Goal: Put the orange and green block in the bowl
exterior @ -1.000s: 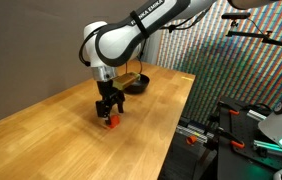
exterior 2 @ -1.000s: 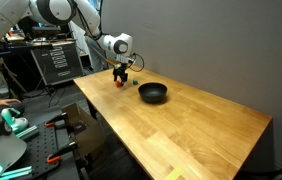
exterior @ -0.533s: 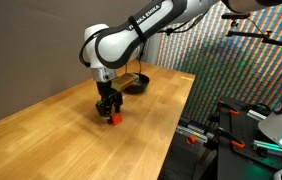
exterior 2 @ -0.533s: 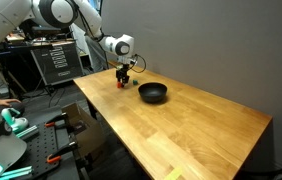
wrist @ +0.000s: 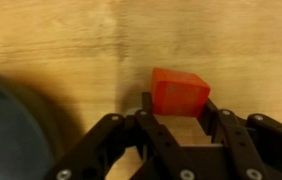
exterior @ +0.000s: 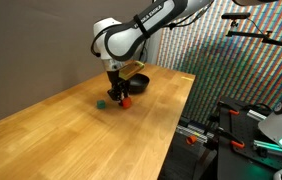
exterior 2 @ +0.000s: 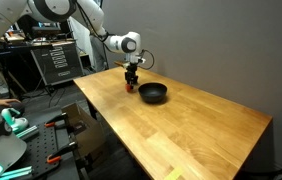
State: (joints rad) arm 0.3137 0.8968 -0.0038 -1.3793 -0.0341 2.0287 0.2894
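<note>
My gripper needs to let go of the orange block inside the black bowl point(exterior: 134, 79) point(wrist: 1, 157), toward the bowl's rim nearer the green block. The orange block is now low beside the bowl.
An orange block point(wrist: 178, 90) sits between my gripper's point(wrist: 178, 101) fingers, which are shut on its two sides. In both exterior views the gripper point(exterior: 122, 96) point(exterior 2: 132, 83) holds the orange block point(exterior: 125, 101) point(exterior 2: 131, 87) low over the wooden table, just beside the black bowl point(exterior: 134, 80) point(exterior 2: 153, 93). A small green block point(exterior: 100, 102) lies on the table a little way from the gripper, on the side away from the bowl. The wrist view shows the bowl's dark rim point(wrist: 16, 125) at lower left.
The wooden table point(exterior: 71, 130) has an open edge toward the equipment racks point(exterior: 246, 130). A grey wall stands behind the table point(exterior 2: 221, 50). Carts and gear crowd the floor beside it point(exterior 2: 21, 130).
The gripper closed on the orange block and carried it across the table toward the bowl. The green block stayed behind and now shows on the table.
</note>
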